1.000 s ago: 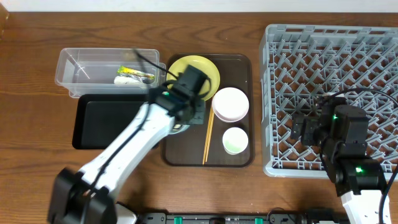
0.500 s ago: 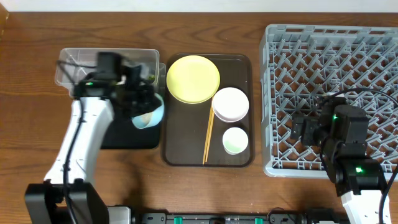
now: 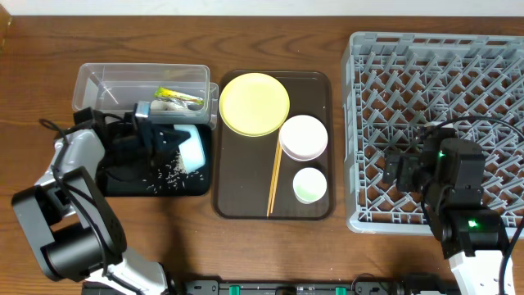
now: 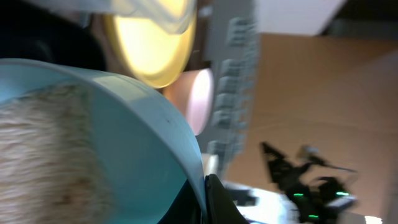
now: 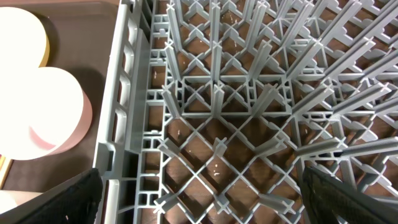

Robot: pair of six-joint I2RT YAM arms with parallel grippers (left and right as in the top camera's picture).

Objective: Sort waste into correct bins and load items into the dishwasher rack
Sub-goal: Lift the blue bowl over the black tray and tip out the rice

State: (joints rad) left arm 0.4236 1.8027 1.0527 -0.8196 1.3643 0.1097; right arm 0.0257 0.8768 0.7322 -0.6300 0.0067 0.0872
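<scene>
I should use my left gripper to set the light blue bowl down and let go of it on the brown tray [image 3: 251, 167], between the chopsticks and the black tray.
My left gripper [image 3: 173, 146] is shut on the rim of the light blue bowl [image 3: 193, 148], tipped on its side over the black tray [image 3: 115, 179]. White rice grains [image 3: 166, 170] lie scattered on the tray. In the left wrist view the bowl [image 4: 124, 130] fills the lower left of the frame with rice [image 4: 43, 155] inside. The clear tub [image 3: 98, 86] holds the green-and-yellow wrapper [image 3: 176, 93] and a white scrap [image 3: 164, 105]. The yellow plate [image 3: 255, 103], white bowl [image 3: 304, 136], white cup [image 3: 309, 184] and chopsticks [image 3: 274, 179] lie on the brown tray. My right gripper [image 5: 199, 193] is open over the grey rack [image 3: 483, 74].
The brown serving tray [image 3: 237, 201] sits between the bins and the rack. The rack's left wall [image 5: 118, 124] shows in the right wrist view, with the white bowl [image 5: 37, 112] beside it. Bare wooden table lies at the front left [image 3: 49, 246].
My left arm has swung left and lower, tipping the blue bowl over the black tray; rice grains now lie spilled on the tray. The right arm has not moved.
</scene>
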